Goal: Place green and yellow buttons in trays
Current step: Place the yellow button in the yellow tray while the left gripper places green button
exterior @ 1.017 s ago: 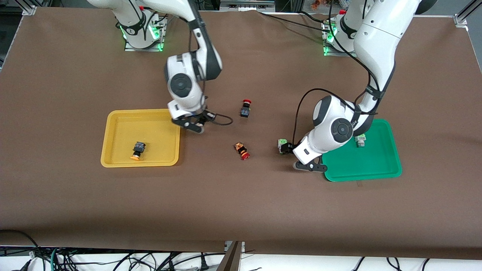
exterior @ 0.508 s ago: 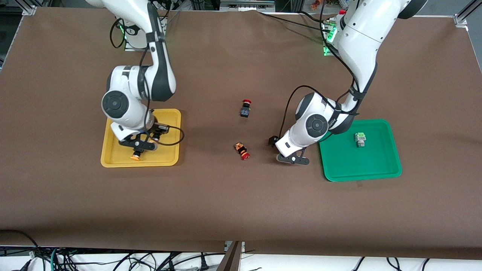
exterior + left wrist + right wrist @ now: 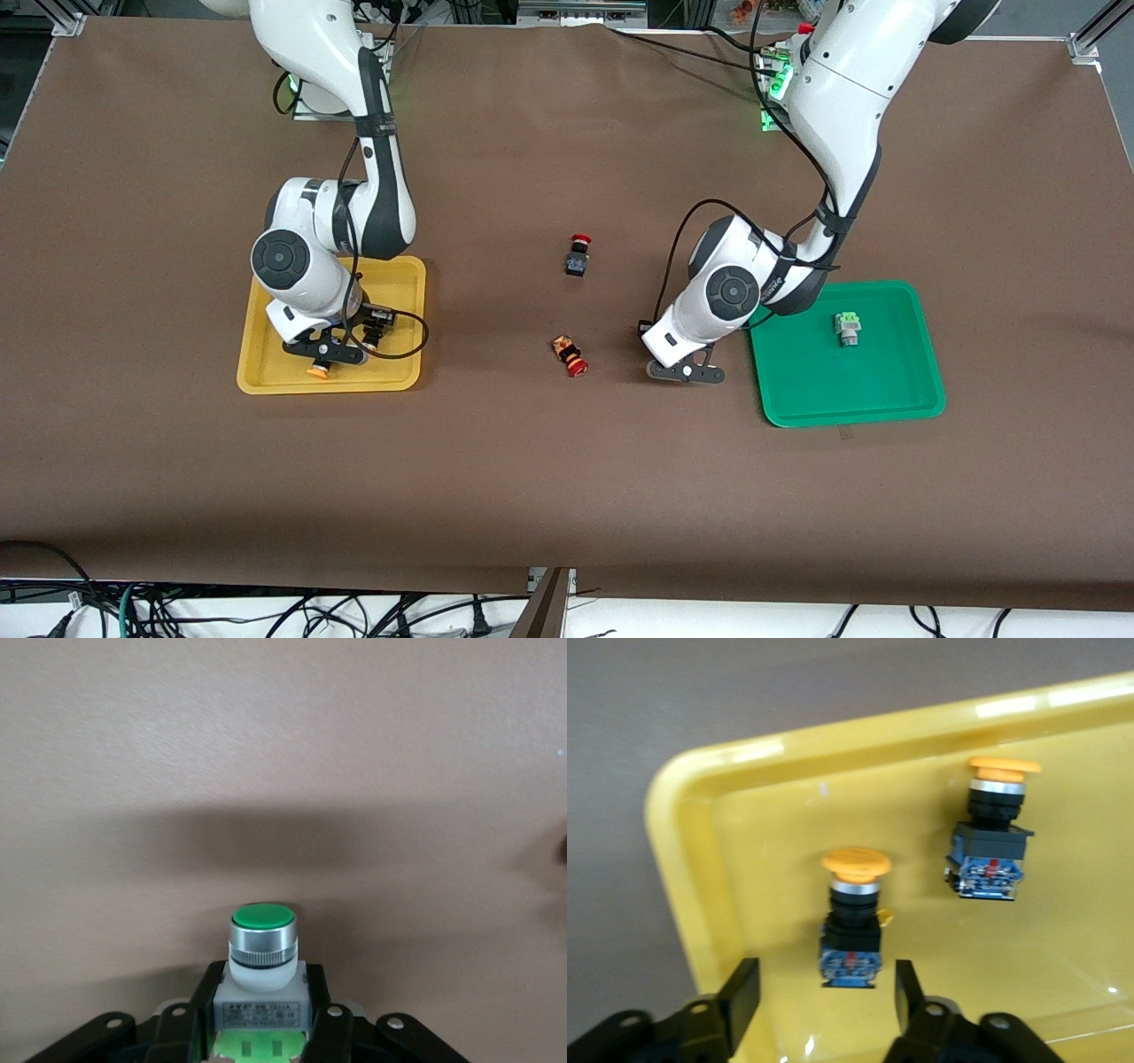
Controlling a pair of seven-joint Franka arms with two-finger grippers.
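I should have my left gripper release its green button in the green tray (image 3: pixel 804 339), setting it free beside the green button that is lying there. The held button is now down beside the green tray.
My right gripper (image 3: pixel 323 350) hangs open low over the yellow tray (image 3: pixel 394 383). In the right wrist view, two orange-yellow capped buttons lie in the yellow tray (image 3: pixel 678 828). One button (image 3: pixel 852 921) lies just ahead of the open gripper (image 3: pixel 826 981), and the other (image 3: pixel 992 843) lies beside it. One orange cap (image 3: pixel 316 371) shows in the front view. My left gripper (image 3: pixel 684 372) is down at the table beside the green tray (image 3: pixel 850 399). In its wrist view the gripper (image 3: pixel 263 1001) is shut on a green-capped, white-bodied button (image 3: pixel 262 943). Another green button (image 3: pixel 848 328) lies in the green tray.
Two red-capped dark switches lie on the brown table between the trays. One switch (image 3: pixel 578 254) is farther from the front camera, the other (image 3: pixel 570 354) nearer. The right arm's cable loops over the yellow tray's edge.
My right arm swung from the table beside the yellow tray to over it, and a second yellow button now lies in the tray. My left gripper moved away from the green tray onto the green button.
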